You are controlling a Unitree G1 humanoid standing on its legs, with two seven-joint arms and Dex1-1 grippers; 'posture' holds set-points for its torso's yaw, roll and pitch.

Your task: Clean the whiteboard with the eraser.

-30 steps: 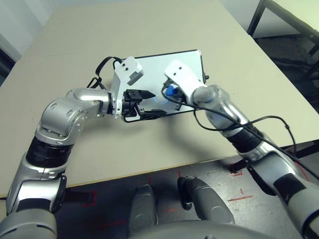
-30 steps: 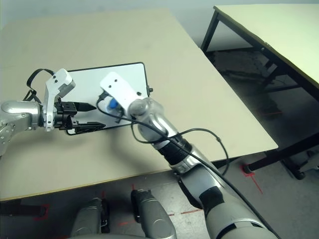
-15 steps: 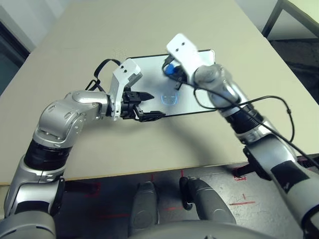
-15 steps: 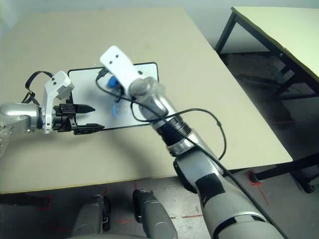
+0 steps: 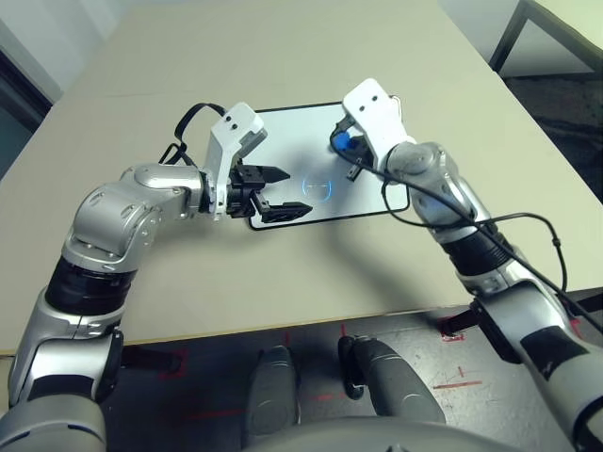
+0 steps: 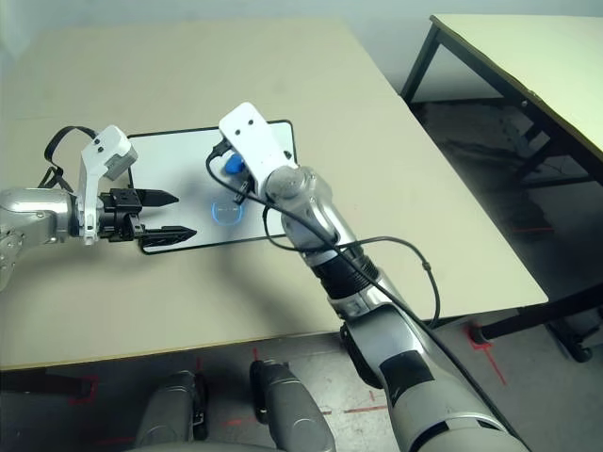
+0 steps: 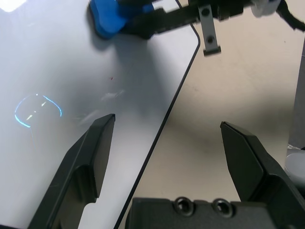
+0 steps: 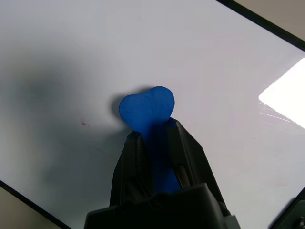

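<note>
The robot's right gripper will release the eraser on the beige table (image 5: pixel 439 185) beside the short edge of the whiteboard on that gripper's own side.
The whiteboard (image 5: pixel 283 141), white with a thin black frame, sits tilted on a stand in the middle of the table. A small blue curved reflection shows near its front edge, with a tiny red speck (image 8: pixel 84 124) further in. My right gripper (image 8: pixel 155 138) is shut on the bright blue eraser (image 8: pixel 147 107), pressing it on the board's right part (image 5: pixel 345 144). My left gripper (image 5: pixel 281 193) is open at the board's near edge. One of its fingers (image 7: pixel 90 152) is over the board, the other over the table.
The beige table (image 5: pixel 283 56) has bare room all round the board. A black cable (image 5: pixel 528 221) loops off my right forearm. A second table (image 6: pixel 528 56) stands apart at the right, with dark floor between.
The right gripper has carried the eraser from beside the blue reflection to the board's right part. The left gripper stays at the near edge. The camera has shifted.
</note>
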